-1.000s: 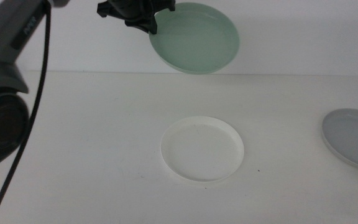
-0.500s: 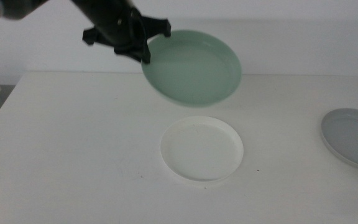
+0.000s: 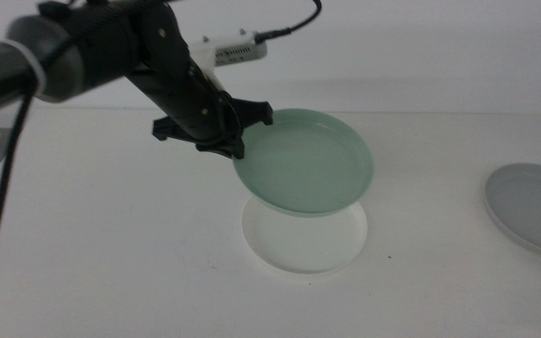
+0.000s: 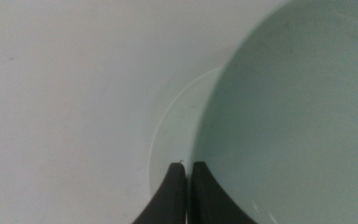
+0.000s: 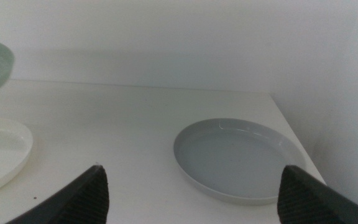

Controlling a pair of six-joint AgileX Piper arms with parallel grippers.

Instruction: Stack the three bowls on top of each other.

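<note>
My left gripper will set the mint green bowl down and let go of it inside the white bowl (image 3: 304, 224) at the table's middle.
My left gripper (image 3: 236, 143) is shut on the near-left rim of the mint green bowl (image 3: 306, 161) and holds it tilted in the air just above the white bowl (image 3: 301, 242), which lies flat at the table's middle. In the left wrist view the jaws (image 4: 187, 167) pinch the green bowl's rim (image 4: 291, 118), with the white bowl (image 4: 173, 127) below. The grey bowl (image 3: 532, 205) lies at the table's right edge. My right gripper (image 5: 191, 180) is open, wide apart, near the grey bowl (image 5: 238, 157), apart from it; it is outside the middle view.
The white table (image 3: 111, 244) has a back edge against a white wall and a right edge just past the grey bowl. A black cable (image 3: 3, 216) hangs from the left arm over the table's left side.
My left gripper has carried the green bowl down and toward the front, from high at the back to just above the white bowl. The white and grey bowls have not moved.
</note>
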